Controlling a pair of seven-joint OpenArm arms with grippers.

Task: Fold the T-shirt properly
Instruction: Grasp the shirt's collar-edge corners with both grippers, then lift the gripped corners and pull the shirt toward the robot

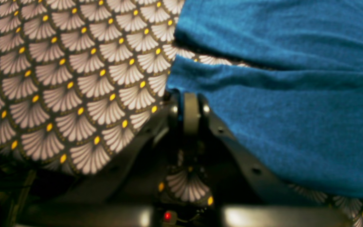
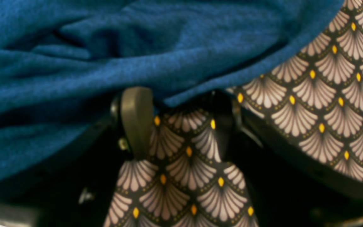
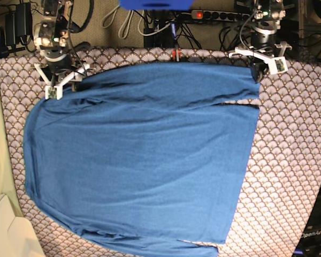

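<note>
Next, I pinch the fabric further in with my right gripper (image 3: pixel 63 119) while my left gripper keeps its corner, because the T-shirt's rumpled edge only lies across my open right gripper's fingertips.
The blue T-shirt (image 3: pixel 144 160) lies spread flat on the scallop-patterned cloth (image 3: pixel 289 160). My left gripper (image 3: pixel 255 74) is at its far right corner. In the left wrist view the left gripper (image 1: pixel 191 94) is shut, its tips pinching the T-shirt (image 1: pixel 279 110) at the hem, and blue fabric lies behind one finger. My right gripper (image 3: pixel 69 80) is at the far left corner. In the right wrist view the right gripper (image 2: pixel 180 104) stands open over patterned cloth (image 2: pixel 184 164), with the rumpled T-shirt (image 2: pixel 106 47) edge lying across its fingertips (image 2: pixel 136 119).
Cables and a power strip (image 3: pixel 214 13) run along the back edge behind both arm bases. A white box (image 3: pixel 5 230) sits at the front left corner. Bare patterned cloth (image 1: pixel 58 78) borders the shirt on the right.
</note>
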